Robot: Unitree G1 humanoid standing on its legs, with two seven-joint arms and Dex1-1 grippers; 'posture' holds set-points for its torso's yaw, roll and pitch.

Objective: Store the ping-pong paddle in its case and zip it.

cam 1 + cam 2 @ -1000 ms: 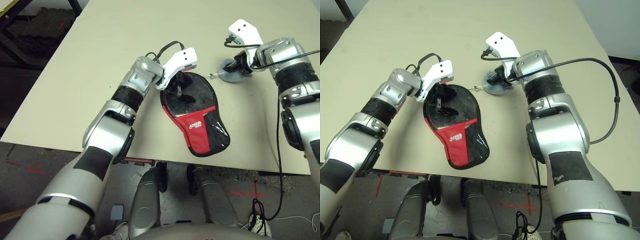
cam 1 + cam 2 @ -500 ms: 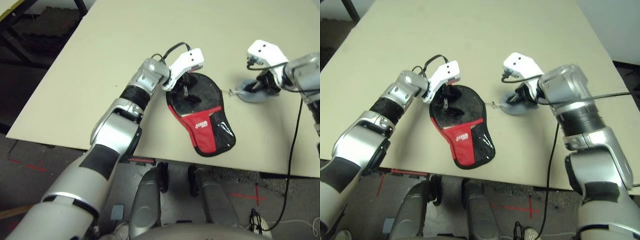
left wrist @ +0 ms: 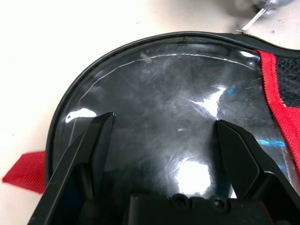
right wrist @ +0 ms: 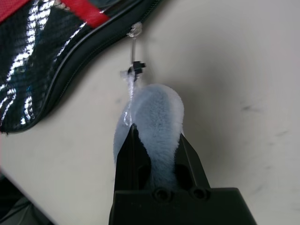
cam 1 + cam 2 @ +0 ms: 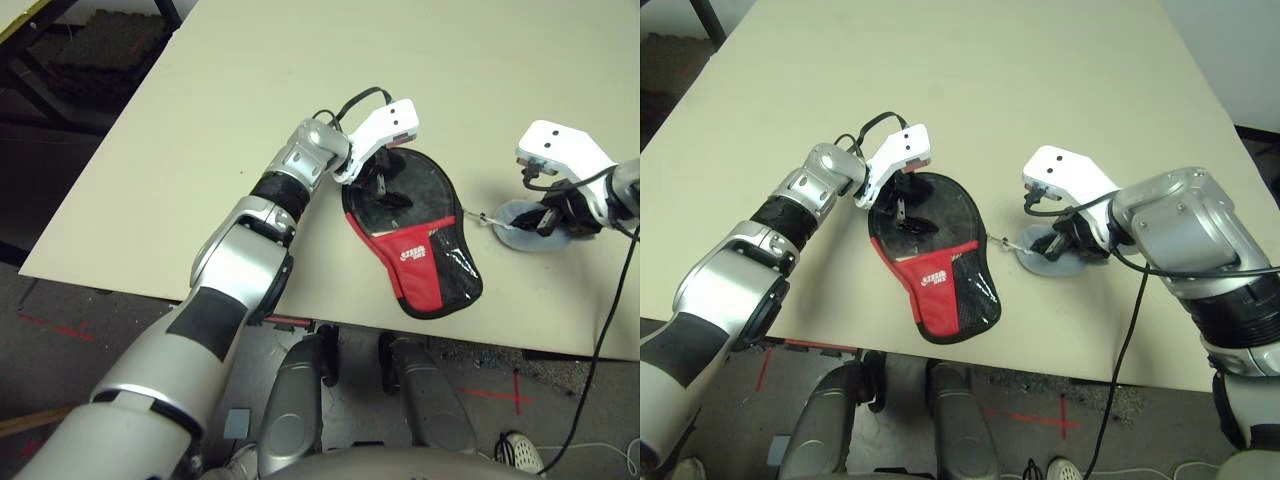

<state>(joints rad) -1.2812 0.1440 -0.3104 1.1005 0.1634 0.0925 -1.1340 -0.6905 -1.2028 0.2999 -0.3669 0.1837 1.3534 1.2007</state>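
The robot's right gripper needs to release the fluffy pouch on the bare table [image 5: 537,248] next to the case's black mesh pocket.
The black and red case [image 5: 412,240] lies flat near the table's front edge, its glossy round end away from me. My left gripper [image 3: 161,140] stands open over that round end, its fingers [image 3: 89,150] pressing down on the shiny face. To the right, my right gripper [image 4: 157,159] is shut on a small grey-blue fluffy pouch [image 4: 154,112]. A short string [image 4: 133,65] ties the pouch to the zipper pull [image 4: 136,30] on the case's right edge. The ping-pong paddle is hidden; I cannot tell whether it is inside the case.
The beige table [image 5: 250,120] stretches bare behind and to the left of the case. Its front edge [image 5: 300,312] runs close below the case's handle end. A black cable [image 5: 600,330] hangs from my right arm over that edge.
The camera has shifted. My right gripper has drawn the pouch towards me along the case's right edge, and the zipper pull has come with it. The left gripper stays open on the case.
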